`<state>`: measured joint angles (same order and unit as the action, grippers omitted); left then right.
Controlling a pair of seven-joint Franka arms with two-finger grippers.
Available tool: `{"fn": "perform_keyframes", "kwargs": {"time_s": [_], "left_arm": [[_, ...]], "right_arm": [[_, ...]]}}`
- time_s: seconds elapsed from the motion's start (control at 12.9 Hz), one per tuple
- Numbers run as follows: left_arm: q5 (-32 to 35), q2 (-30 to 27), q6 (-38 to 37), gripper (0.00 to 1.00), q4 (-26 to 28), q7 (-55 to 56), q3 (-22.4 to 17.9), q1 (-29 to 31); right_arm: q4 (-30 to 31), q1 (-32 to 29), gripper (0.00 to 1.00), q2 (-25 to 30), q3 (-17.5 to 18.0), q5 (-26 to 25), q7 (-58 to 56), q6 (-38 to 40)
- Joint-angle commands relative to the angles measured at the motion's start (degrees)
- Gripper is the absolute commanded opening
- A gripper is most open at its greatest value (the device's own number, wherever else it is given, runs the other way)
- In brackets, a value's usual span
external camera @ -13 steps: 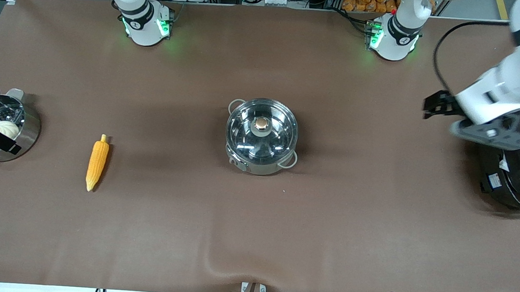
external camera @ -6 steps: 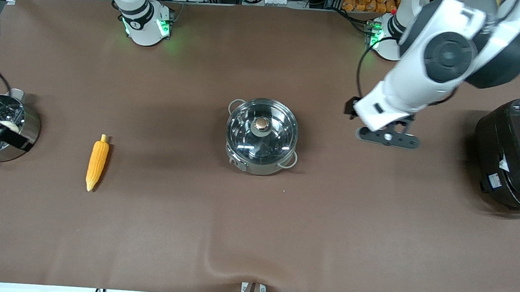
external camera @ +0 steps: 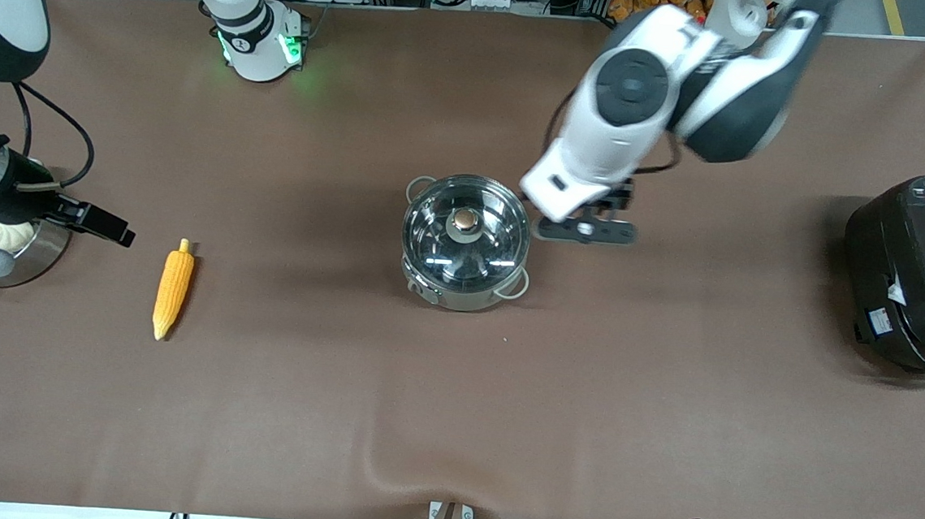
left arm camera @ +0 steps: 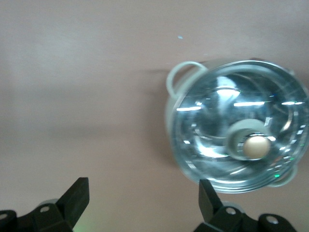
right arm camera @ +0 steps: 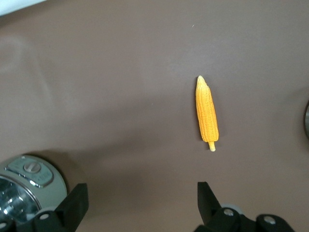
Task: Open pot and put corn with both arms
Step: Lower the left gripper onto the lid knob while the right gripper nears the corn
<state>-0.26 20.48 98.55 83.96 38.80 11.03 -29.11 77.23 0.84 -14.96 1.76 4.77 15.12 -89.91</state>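
Next, my left gripper goes to the copper knob (external camera: 464, 220) (left arm camera: 256, 147) of the pot's glass lid and closes there, because the lid has to come off.
The pot (external camera: 463, 247) stands mid-table with its glass lid on and the copper knob (external camera: 463, 221) on top. It also shows in the left wrist view (left arm camera: 227, 121). My left gripper (external camera: 587, 219) hangs open and empty just beside the pot, toward the left arm's end of the table; in its own view (left arm camera: 142, 198) the jaws stand wide over bare mat. The corn (external camera: 173, 288) lies on the mat toward the right arm's end, and shows in the right wrist view (right arm camera: 206, 113). My right gripper (external camera: 106, 226) (right arm camera: 141, 200) is open and empty between the steamer and the corn.
A steel steamer pot (external camera: 48, 243) with a white bun (external camera: 4, 234) stands at the right arm's end of the table, under the right wrist. A large black rice cooker (external camera: 917, 275) stands at the left arm's end. The brown mat has a wrinkle near its front edge.
My left arm has swung from over the rice cooker across to beside the pot. My right gripper has moved off the steamer toward the corn.
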Motion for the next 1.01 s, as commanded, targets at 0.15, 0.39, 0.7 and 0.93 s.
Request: {"fn": "perform_keyframes", "kwargs": {"time_s": [0.15, 0.39, 0.7, 0.93], "left_arm": [[-0.27, 5.18, 5.42, 1.0, -2.49, 8.48, -0.92, -6.56], [1.21, 7.38, 8.4, 1.0, -2.4, 11.29, -1.09, -9.72], [6.22, 12.12, 13.33, 1.0, -2.4, 16.22, -1.1, -12.9], [6.85, 13.18, 13.42, 1.0, -2.4, 16.4, -0.92, -13.25]], "right_arm": [[0.55, -2.5, 1.0, -1.03, -0.53, -0.62, -8.94, 0.45], [3.7, -3.65, 1.0, -2.01, -0.44, -3.36, -12.04, -5.6], [16.96, -3.39, 1.0, -2.62, -0.44, -3.71, -12.22, -20.19], [25.05, -3.03, 1.0, -3.68, -0.44, -3.8, -13.88, -27.92]]}}
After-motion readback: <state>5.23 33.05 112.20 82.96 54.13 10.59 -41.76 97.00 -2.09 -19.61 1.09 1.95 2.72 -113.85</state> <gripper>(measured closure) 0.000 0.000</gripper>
